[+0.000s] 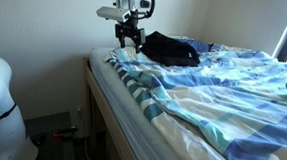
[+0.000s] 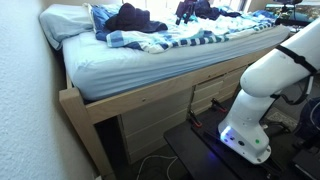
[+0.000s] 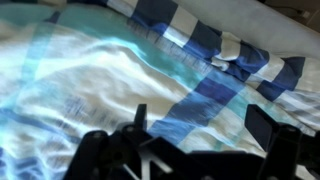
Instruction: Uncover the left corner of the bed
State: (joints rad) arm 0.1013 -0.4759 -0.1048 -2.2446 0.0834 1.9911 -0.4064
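I should next lower my gripper to the blanket's far corner [image 1: 124,54], between its folded edge and the black garment, and close there.
A blue, teal and white checked blanket [image 1: 213,89] lies rumpled over the bed and also shows in an exterior view [image 2: 190,35]. Its folded edge leaves a strip of light blue sheet [image 1: 118,83] bare along the near side. My gripper [image 1: 129,37] hangs just above the blanket near the bed's far corner; it also shows in an exterior view [image 2: 187,12]. In the wrist view the gripper [image 3: 200,115] is open, with the two fingers spread over the blanket [image 3: 120,70] and nothing between them.
A black garment [image 1: 170,49] lies on the bed beside the gripper, also in an exterior view [image 2: 135,17]. A pillow [image 2: 65,20] sits at the head. The wooden bed frame [image 2: 120,100] has drawers. A white robot body [image 2: 265,85] stands on a black table.
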